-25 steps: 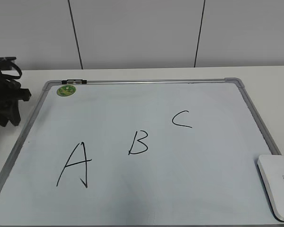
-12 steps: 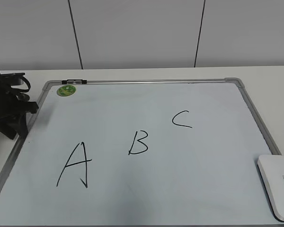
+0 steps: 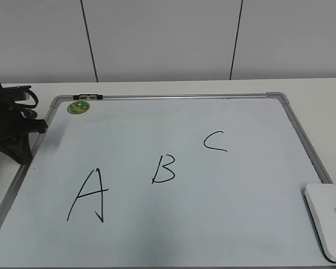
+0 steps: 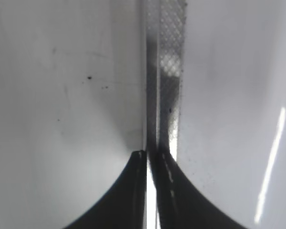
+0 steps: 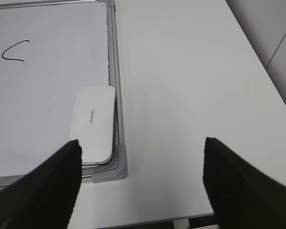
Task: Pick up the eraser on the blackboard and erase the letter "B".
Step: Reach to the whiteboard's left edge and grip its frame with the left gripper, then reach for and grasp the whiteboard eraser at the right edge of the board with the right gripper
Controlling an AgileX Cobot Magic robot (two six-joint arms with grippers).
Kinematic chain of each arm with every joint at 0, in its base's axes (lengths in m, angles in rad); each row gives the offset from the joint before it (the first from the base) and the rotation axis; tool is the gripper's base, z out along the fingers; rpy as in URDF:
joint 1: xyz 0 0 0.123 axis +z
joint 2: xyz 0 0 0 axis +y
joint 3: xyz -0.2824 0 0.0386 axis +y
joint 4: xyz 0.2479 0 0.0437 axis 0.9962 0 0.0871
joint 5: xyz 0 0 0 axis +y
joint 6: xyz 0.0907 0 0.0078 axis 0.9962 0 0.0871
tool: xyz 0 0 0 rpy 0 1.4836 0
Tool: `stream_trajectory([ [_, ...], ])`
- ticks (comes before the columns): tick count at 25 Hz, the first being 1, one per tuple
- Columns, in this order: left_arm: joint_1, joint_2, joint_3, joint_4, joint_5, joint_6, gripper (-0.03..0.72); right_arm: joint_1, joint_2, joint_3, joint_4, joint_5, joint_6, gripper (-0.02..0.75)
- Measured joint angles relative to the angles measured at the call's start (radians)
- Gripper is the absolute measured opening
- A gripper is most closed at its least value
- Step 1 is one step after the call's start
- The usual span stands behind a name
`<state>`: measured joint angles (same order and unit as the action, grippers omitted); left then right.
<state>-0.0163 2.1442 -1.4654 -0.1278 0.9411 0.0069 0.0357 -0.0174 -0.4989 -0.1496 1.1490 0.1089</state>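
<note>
My right gripper should close across the middle of the white eraser point(image 3: 331, 217) point(image 5: 92, 120), and its fingers will be on the eraser's long sides next to the printed name.
The whiteboard point(image 3: 252, 190) is a pale glossy board in a silver-grey frame, flat on the white table. The letter "B" point(image 3: 163, 169) is in black marker near its middle, between the "A" point(image 3: 89, 196) and the "C" point(image 3: 215, 141). The white eraser point(image 3: 327, 218) lies at the board's front right corner; it also shows in the right wrist view point(image 5: 93, 124). My right gripper point(image 5: 141, 142) is wide open and empty, over bare table just right of the eraser. My left gripper point(image 3: 17, 147) is shut and empty over the board's left frame point(image 4: 167, 71).
A small round green magnet point(image 3: 78, 106) sits at the board's far left corner beside a black clip point(image 3: 89, 97). The "C" point(image 5: 14, 51) shows in the right wrist view. White table point(image 5: 190, 71) stretches right of the board to its edge. A grey wall stands behind.
My left arm has moved right, from beside the board onto its left frame, and has come down a little. The eraser and letters have not moved.
</note>
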Motion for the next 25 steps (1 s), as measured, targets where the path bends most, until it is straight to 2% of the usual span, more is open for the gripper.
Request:
stream_trajectory([
  [9,0.000,0.000,0.000,0.007,0.000,0.000,0.019,0.000,0.067,-0.016,0.025,-0.013,0.000,0.587],
  [17,0.000,0.000,0.000,0.007,0.000,0.000,0.019,0.000,0.533,-0.062,0.186,-0.053,-0.042,0.587],
  [25,0.000,0.000,-0.001,0.007,-0.002,0.000,0.020,0.000,0.905,-0.186,0.270,-0.093,-0.067,0.587],
])
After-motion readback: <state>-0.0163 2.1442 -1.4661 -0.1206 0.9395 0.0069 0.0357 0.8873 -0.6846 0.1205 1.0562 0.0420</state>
